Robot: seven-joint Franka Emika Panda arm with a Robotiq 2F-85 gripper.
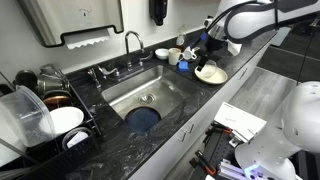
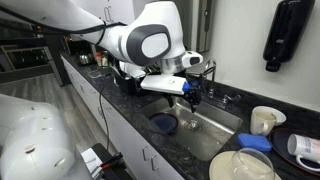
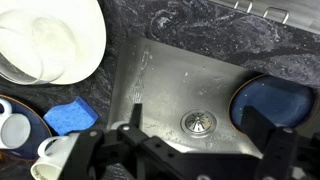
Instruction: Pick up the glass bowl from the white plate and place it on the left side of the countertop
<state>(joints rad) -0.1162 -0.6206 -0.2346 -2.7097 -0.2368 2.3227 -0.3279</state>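
The glass bowl's rim (image 1: 203, 66) (image 3: 38, 80), on the side facing the blue sponge, is the next place that I should move my gripper to and close it on.
The glass bowl (image 1: 208, 70) sits in the white plate (image 1: 216, 77) on the dark countertop beside the sink. In the wrist view the bowl (image 3: 32, 45) and the plate (image 3: 88, 40) are at the top left. Both also show low in an exterior view, the bowl (image 2: 240, 162) on the plate (image 2: 222, 172). My gripper (image 3: 200, 140) is open and empty. It hangs above the steel sink near the drain (image 3: 198, 122), apart from the plate. It shows in both exterior views (image 2: 190, 98) (image 1: 205, 47).
A blue dish (image 3: 275, 105) lies in the sink (image 1: 160, 92). A blue sponge (image 3: 72, 115) and cups (image 3: 15, 130) sit next to the plate. A faucet (image 1: 131, 45) stands behind the sink. A dish rack (image 1: 70, 156) fills the far counter end. A mug (image 2: 265, 120) stands near the plate.
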